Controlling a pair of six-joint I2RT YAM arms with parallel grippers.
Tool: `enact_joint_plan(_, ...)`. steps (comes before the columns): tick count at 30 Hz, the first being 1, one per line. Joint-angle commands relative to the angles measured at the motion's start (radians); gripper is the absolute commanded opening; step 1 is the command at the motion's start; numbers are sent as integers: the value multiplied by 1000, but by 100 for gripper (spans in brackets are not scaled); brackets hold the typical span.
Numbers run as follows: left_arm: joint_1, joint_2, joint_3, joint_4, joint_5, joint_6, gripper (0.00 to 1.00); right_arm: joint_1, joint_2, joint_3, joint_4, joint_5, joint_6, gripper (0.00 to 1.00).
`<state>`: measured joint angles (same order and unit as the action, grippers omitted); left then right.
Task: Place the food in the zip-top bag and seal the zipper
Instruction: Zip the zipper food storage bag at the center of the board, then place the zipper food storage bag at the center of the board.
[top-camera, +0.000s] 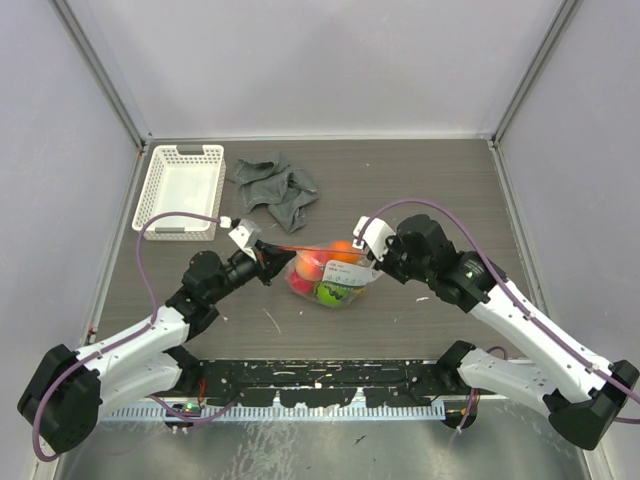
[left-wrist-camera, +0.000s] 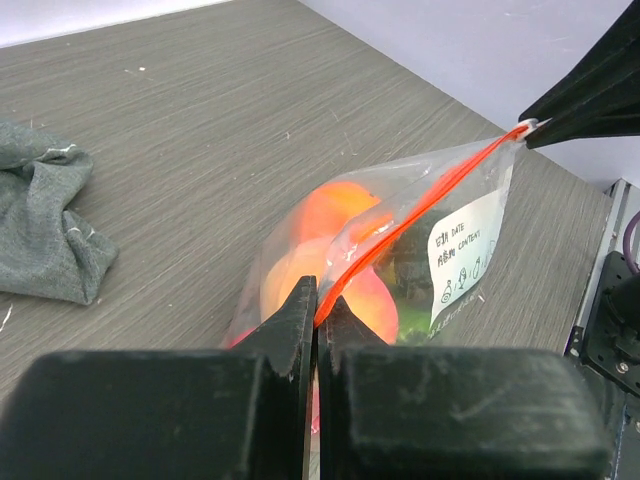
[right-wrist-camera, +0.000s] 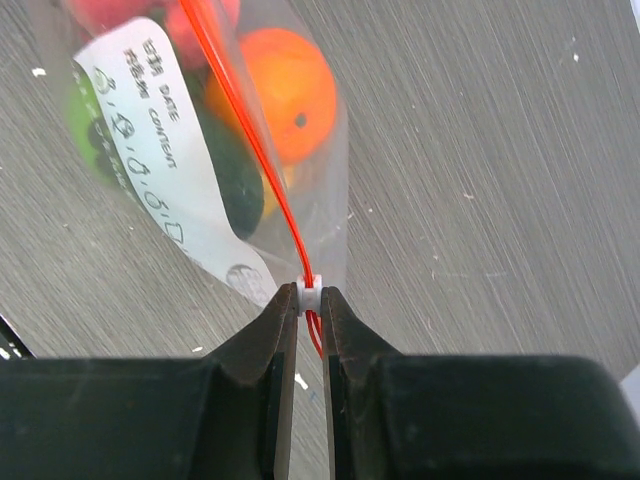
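Note:
Next, I set the white zipper slider down with my right gripper on the bare table (top-camera: 388, 280) next to the bag's white label.
The clear zip-top bag (top-camera: 330, 275) hangs between my two grippers at the middle of the table, with the food (top-camera: 325, 268) inside: orange, red, pink and green pieces. Its red-orange zipper (left-wrist-camera: 420, 205) runs taut between them. My left gripper (top-camera: 272, 257) is shut on the zipper's left end (left-wrist-camera: 322, 312). My right gripper (top-camera: 372, 262) is shut on the small white zipper slider (right-wrist-camera: 310, 294) at the right end. In the right wrist view an orange fruit (right-wrist-camera: 288, 92), a dark green piece (right-wrist-camera: 238, 195) and the bag's white label (right-wrist-camera: 160, 160) show through the plastic.
A crumpled grey cloth (top-camera: 274, 188) lies behind the bag, left of it in the left wrist view (left-wrist-camera: 45, 225). A white lattice basket (top-camera: 180, 190) stands at the back left. Grey walls enclose the table.

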<state>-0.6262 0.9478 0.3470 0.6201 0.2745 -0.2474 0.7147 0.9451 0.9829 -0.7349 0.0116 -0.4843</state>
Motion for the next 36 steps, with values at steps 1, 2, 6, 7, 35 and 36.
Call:
enact_joint_plan(1, 10, -24, -3, 29, -55, 14, 0, -24, -71, -28, -34, 114, 12, 1)
enact_joint_plan(2, 10, -24, -3, 29, -55, 15, 0, -27, -82, -35, -34, 119, 12, 1)
enact_joint_plan(6, 11, -22, -3, 25, -57, 15, 0, -36, -114, -69, -34, 155, 16, 1)
enact_joint_plan(7, 11, -22, -3, 24, -58, 16, 0, -37, -120, -76, -35, 166, 16, 1)
enact_joint_plan(35, 24, 310, 420, -23, -84, 90, 0, -80, -32, -102, 586, 391, -7, 1)
enact_joint_plan(36, 27, 357, 446, -25, -86, 98, 0, -90, -23, -99, 615, 393, -11, 1)
